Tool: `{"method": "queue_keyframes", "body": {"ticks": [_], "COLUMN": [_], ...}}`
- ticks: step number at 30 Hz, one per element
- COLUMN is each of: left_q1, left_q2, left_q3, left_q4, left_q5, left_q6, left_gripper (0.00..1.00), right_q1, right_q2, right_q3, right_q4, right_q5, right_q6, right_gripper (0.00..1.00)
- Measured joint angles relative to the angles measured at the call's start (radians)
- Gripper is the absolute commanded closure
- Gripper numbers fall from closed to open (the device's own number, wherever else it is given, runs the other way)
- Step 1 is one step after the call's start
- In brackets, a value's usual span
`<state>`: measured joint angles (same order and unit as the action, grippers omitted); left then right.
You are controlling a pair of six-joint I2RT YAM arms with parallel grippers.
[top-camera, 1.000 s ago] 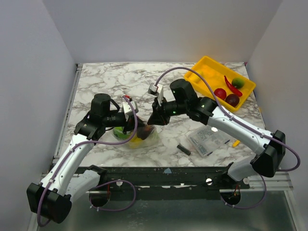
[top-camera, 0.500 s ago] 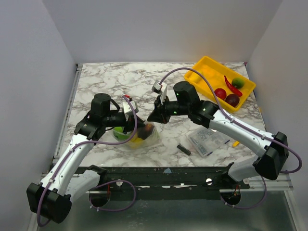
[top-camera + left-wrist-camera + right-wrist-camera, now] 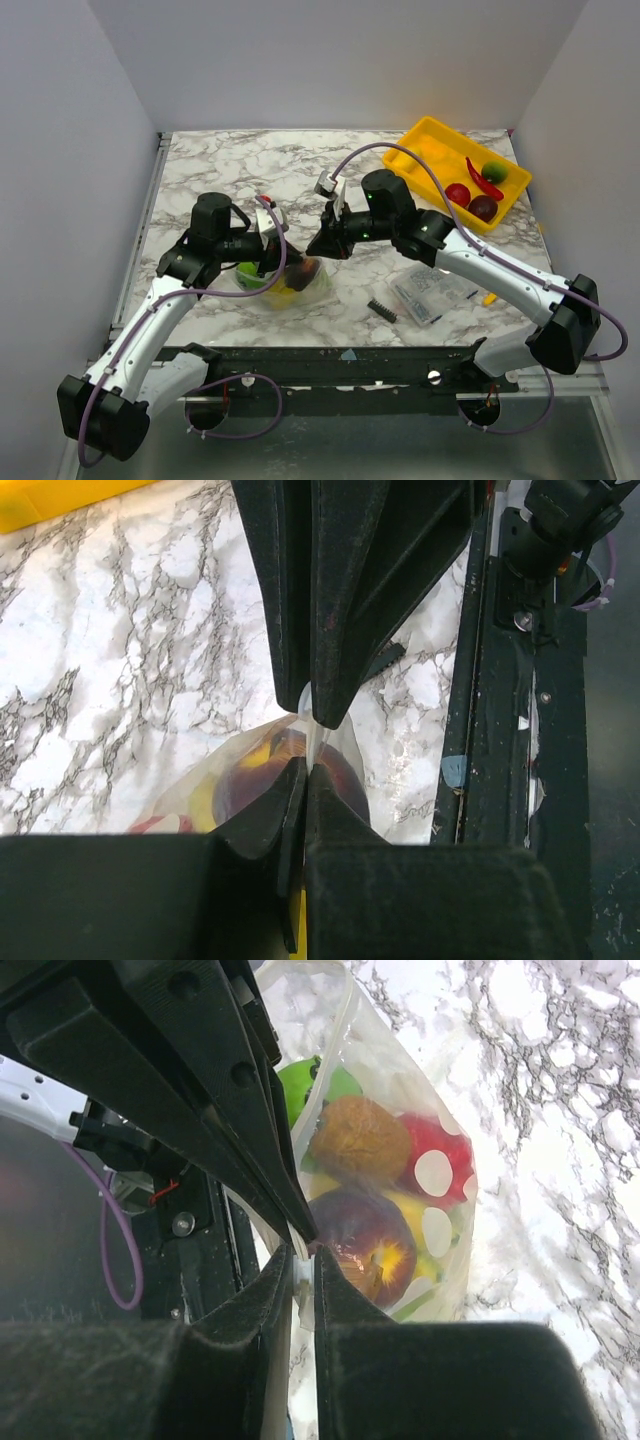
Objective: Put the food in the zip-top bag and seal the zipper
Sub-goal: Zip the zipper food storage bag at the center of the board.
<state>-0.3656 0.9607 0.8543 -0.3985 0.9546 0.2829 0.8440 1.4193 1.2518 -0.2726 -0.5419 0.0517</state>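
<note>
My right gripper will open and pinch the bag's corner (image 3: 306, 1314), because it covers the bag's white slider, and so leave the slider for my left gripper to pull.
The clear zip-top bag (image 3: 296, 284) lies on the marble at front left, between my two grippers. Through its plastic I see food: a green ball (image 3: 300, 1085), a brown kiwi (image 3: 360, 1140), a red white-spotted piece (image 3: 440, 1160), a dark purple piece (image 3: 365, 1240) and the yellow banana (image 3: 415, 1222). My left gripper (image 3: 306, 767) is shut on the zipper (image 3: 311, 742) at the bag's upper edge. My right gripper (image 3: 303, 1255) is pinched on the same strip, tip to tip with the left one (image 3: 276, 255). In the top view my right gripper (image 3: 316, 247) meets it above the bag.
A yellow tray (image 3: 430, 140) at back right holds a red chili (image 3: 482, 178), a green ball (image 3: 494, 171), a red piece (image 3: 457, 193) and a dark purple piece (image 3: 483, 207). A flat clear packet (image 3: 432, 290) and a black ridged piece (image 3: 381, 309) lie right of the bag.
My right gripper has hardly moved at the bag's top edge. The left arm and the bag have hardly moved.
</note>
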Motion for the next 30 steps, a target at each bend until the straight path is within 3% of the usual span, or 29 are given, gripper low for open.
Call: {"method": "queue_keyframes", "body": {"ticks": [18,23,27,30], "left_q1": [0.012,0.013,0.01,0.01], "left_q2": [-0.022,-0.023,-0.025,-0.026], "left_q3": [-0.013,-0.013,-0.013,-0.013], "left_q4": [0.0,-0.002,0.005,0.015], "left_q5": [0.001,0.002,0.009,0.009], "left_q6": [-0.004,-0.005,-0.011,-0.015], "left_gripper": [1.0,1.0,1.0,1.0], "right_q1": [-0.009,-0.015,-0.011,-0.005], "right_q2": [0.097,0.109,0.107,0.083], "right_q3": [0.045,0.06,0.101,0.103], "right_q4": [0.051,0.047,-0.034,-0.13], "right_q5": [-0.15,-0.153,-0.08,-0.019], "right_q6": [-0.043,-0.005,0.01,0.008], "right_gripper": [0.85,0.6,0.49,0.47]}}
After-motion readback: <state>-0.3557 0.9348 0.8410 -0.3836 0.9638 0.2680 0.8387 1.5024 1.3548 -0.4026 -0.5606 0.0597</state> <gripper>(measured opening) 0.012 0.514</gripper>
